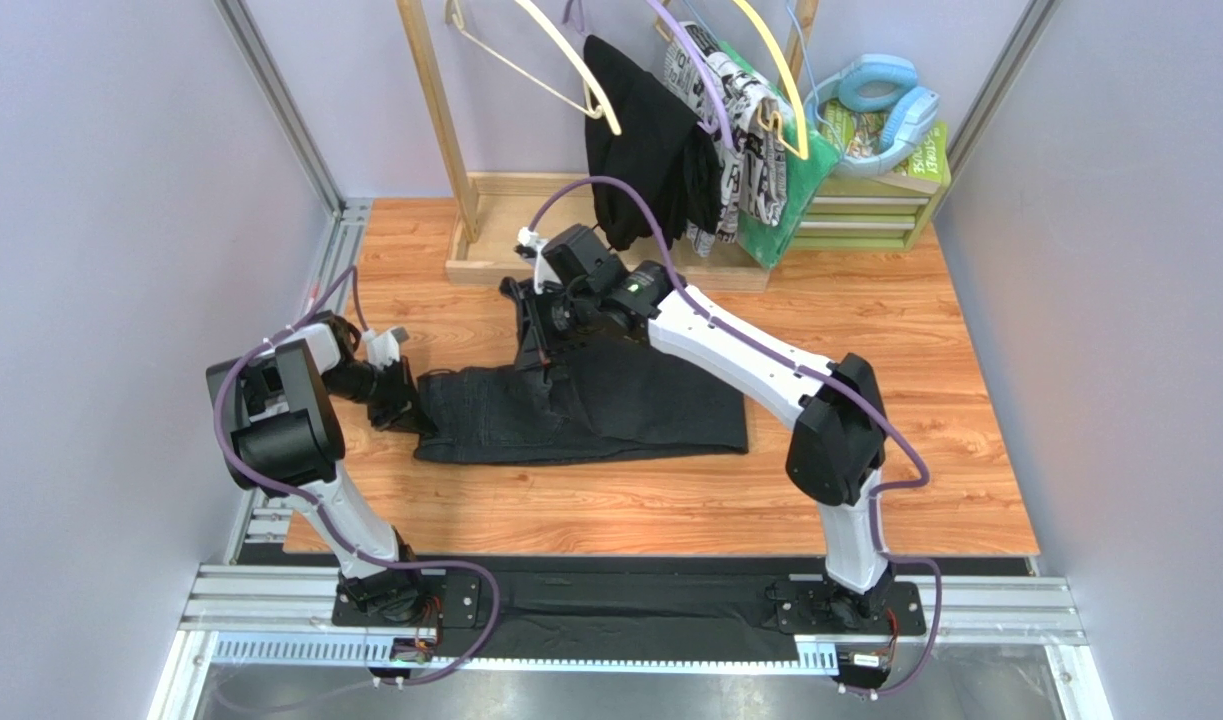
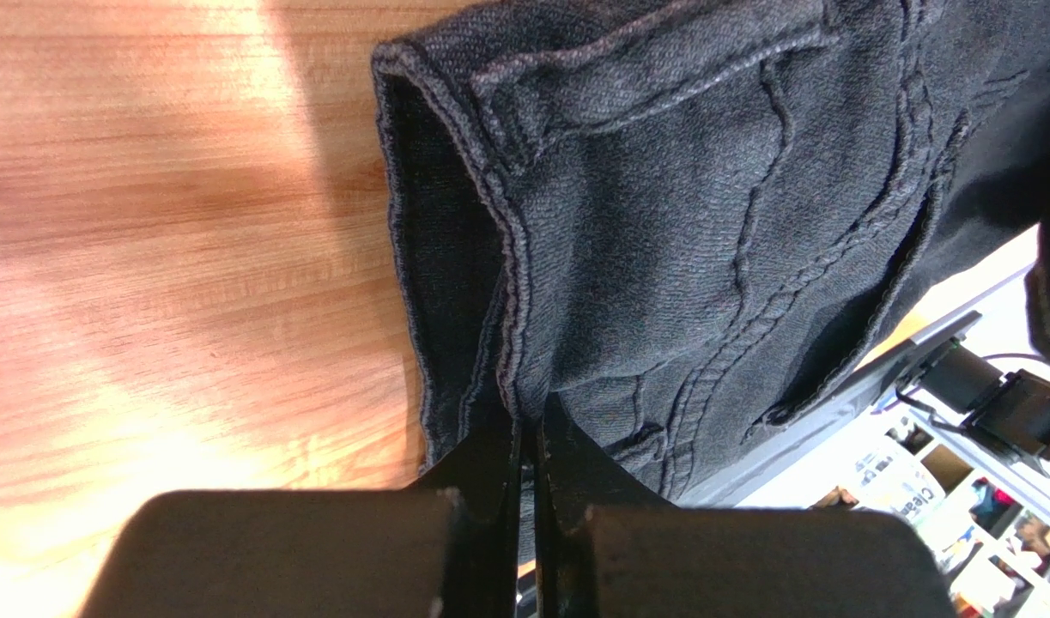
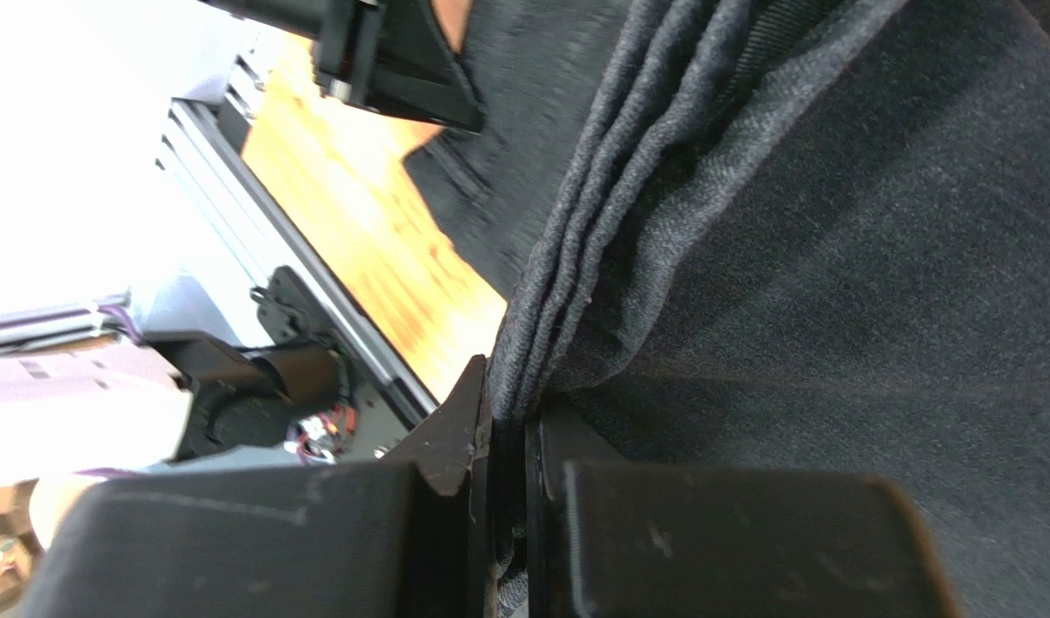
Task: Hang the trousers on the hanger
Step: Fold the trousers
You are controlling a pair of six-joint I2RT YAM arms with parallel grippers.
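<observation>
My right gripper is to let go of the lifted fold on the end of the black trousers [image 1: 440, 396] [image 3: 527, 71] next to my left gripper.
The black trousers [image 1: 632, 413] lie flat across the wooden table [image 1: 903, 345], folded lengthwise. My left gripper [image 1: 407, 402] is at their left end. In the left wrist view it [image 2: 530, 431] is shut on the stitched edge of the trousers [image 2: 698, 219]. My right gripper [image 1: 539, 342] is at the far edge of the cloth and is folding the leg end of the trousers over to the left. In the right wrist view it [image 3: 511, 406] is shut on several layers of the trousers [image 3: 852, 258]. The pale cream hanger [image 1: 565, 68] hangs empty on the rack at the back.
A wooden rack [image 1: 437, 120] stands at the back with a black garment [image 1: 640, 143], a patterned cloth [image 1: 745, 143], a yellow hanger [image 1: 775, 68] and a purple hanger [image 1: 689, 68]. Blue headphones [image 1: 880, 98] rest on a green crate [image 1: 873, 203]. Walls close in on both sides.
</observation>
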